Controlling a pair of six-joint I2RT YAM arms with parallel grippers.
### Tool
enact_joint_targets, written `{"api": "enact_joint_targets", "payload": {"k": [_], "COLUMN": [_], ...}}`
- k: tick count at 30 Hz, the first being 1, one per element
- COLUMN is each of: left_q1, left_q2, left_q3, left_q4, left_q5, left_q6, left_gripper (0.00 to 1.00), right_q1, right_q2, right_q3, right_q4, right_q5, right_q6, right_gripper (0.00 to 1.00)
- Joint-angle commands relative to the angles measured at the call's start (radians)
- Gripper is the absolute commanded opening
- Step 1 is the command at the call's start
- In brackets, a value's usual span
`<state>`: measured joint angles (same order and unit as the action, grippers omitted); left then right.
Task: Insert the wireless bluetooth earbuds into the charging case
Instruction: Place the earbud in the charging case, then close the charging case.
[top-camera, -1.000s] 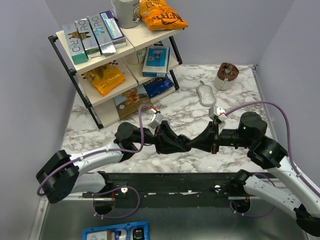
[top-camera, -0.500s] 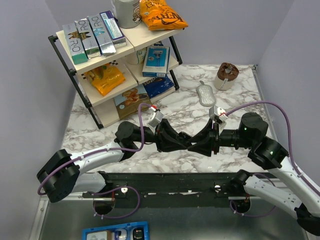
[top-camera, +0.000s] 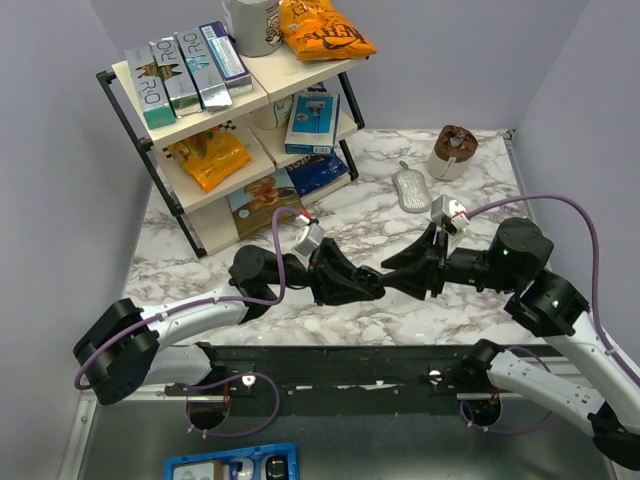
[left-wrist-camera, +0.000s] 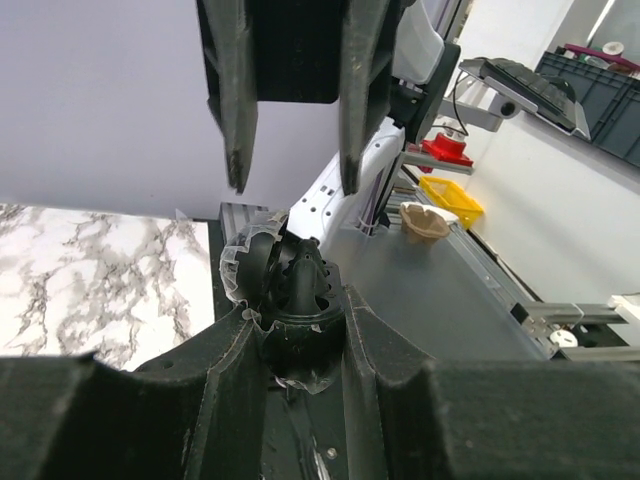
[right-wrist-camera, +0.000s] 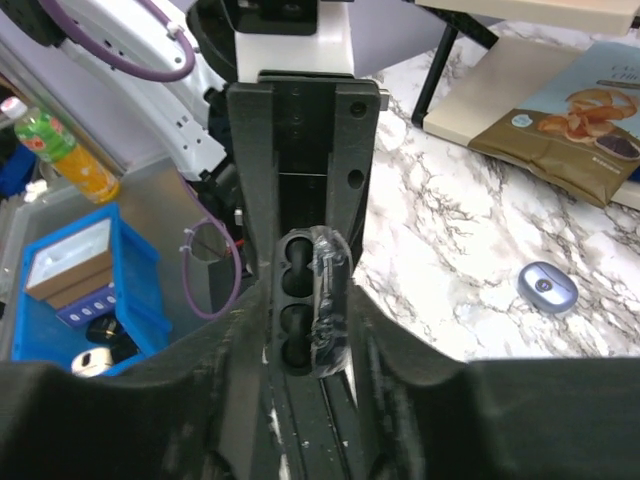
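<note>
My left gripper needs to let go of the charging case on the marble (top-camera: 372, 257) in front of the grey oval object, slightly toward the shelf. The case is now held above the table.
The charging case (right-wrist-camera: 300, 300) is a black block with dark round cavities and clear tape down one side. My left gripper (left-wrist-camera: 297, 310) is shut on it, holding it above the table in the middle of the top view (top-camera: 380, 283). My right gripper (right-wrist-camera: 308, 330) faces it head on with its jaws open, one on either side of the case's end; a gap shows beside the taped side. From the left wrist, the right gripper's fingers (left-wrist-camera: 238, 150) hang spread above the case (left-wrist-camera: 300, 295). The earbuds cannot be told apart from the dark cavities.
A tiered shelf (top-camera: 150, 110) of boxes and snack bags stands at the back left. A grey oval object (top-camera: 410, 190) and a brown-topped cup (top-camera: 453, 150) lie at the back right. A small blue-grey oval (right-wrist-camera: 548, 287) rests on the marble. A blue bin (top-camera: 230, 468) sits below the table's near rail.
My right gripper's jaws have spread apart, and the right arm has drawn back a little to the right. The left gripper has stayed shut on the case, almost in place.
</note>
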<state>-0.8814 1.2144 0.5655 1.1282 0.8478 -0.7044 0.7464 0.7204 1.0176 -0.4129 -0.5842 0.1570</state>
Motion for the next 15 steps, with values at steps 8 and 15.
{"api": "enact_joint_targets", "payload": {"k": [8,15], "left_q1": [-0.024,-0.031], "left_q2": [0.011,0.016], "left_q3": [0.019,0.031], "left_q4": [0.025,-0.002], "left_q5": [0.025,0.03], "left_q6": [0.022,0.042], "left_gripper": [0.0,0.0], "right_q1": [-0.001,-0.001], "right_q2": [0.051,0.047], "right_q3": [0.021,-0.002], "right_q4": [-0.012,0.003], "right_q5": [-0.045,0.001], "right_q6": [-0.001,0.013], "right_gripper": [0.41,0.48]}}
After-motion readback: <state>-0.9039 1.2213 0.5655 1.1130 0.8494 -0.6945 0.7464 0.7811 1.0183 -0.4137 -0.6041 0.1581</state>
